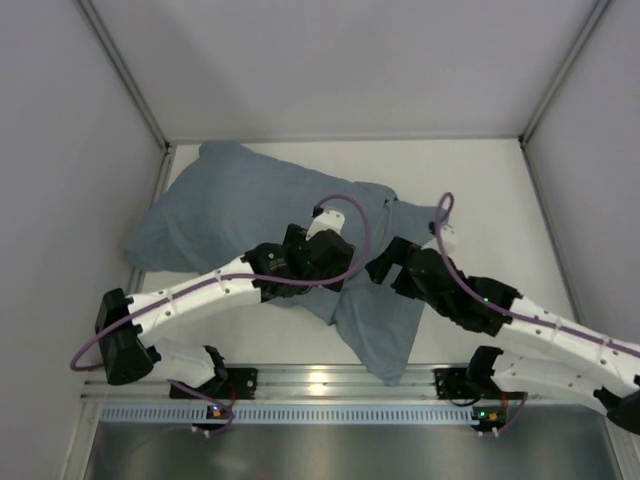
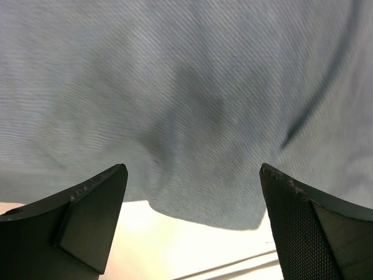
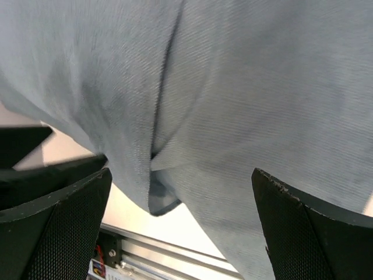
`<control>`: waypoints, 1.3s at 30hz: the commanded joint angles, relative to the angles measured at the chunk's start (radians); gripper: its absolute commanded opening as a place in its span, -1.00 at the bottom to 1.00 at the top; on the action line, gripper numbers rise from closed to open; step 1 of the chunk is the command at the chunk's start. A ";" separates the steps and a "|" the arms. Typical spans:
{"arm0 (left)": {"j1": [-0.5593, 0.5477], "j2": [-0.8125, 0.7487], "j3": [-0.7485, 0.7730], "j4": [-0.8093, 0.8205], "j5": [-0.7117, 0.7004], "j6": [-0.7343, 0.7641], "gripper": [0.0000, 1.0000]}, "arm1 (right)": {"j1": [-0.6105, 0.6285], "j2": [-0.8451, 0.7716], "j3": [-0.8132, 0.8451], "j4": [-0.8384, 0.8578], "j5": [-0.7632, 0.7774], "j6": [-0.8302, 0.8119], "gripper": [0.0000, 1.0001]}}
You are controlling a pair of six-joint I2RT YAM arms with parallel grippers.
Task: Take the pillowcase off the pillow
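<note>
Next, my right gripper needs to grab the pillowcase by its flat loose end (image 1: 360, 285) (image 3: 173, 156), close beside the crease where it meets the plump part.
The grey-blue pillowcase (image 1: 230, 205) lies across the table, plump at the back left, with a flat loose end (image 1: 385, 335) reaching the front edge. The white pillow is hidden; none of it shows. My left gripper (image 1: 338, 265) is open over the middle of the cloth. In the left wrist view the pillowcase (image 2: 186, 87) fills the frame above the open, empty left gripper (image 2: 192, 178), with its edge between the fingers. My right gripper (image 1: 382, 266) is open just to the right. In the right wrist view the folded pillowcase (image 3: 245, 87) lies below the wide-open fingers of the right gripper (image 3: 180, 181).
White walls (image 1: 60, 150) enclose the table on three sides. A metal rail (image 1: 330, 380) with both arm bases runs along the front edge and shows in the right wrist view (image 3: 163, 251). The two grippers are close together; the left one's dark body (image 3: 23, 146) shows there too.
</note>
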 commanded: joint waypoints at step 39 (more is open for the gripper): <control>-0.249 0.008 -0.164 -0.027 -0.633 -0.351 -1.00 | -0.123 -0.362 -0.171 -0.173 -0.040 -0.019 0.99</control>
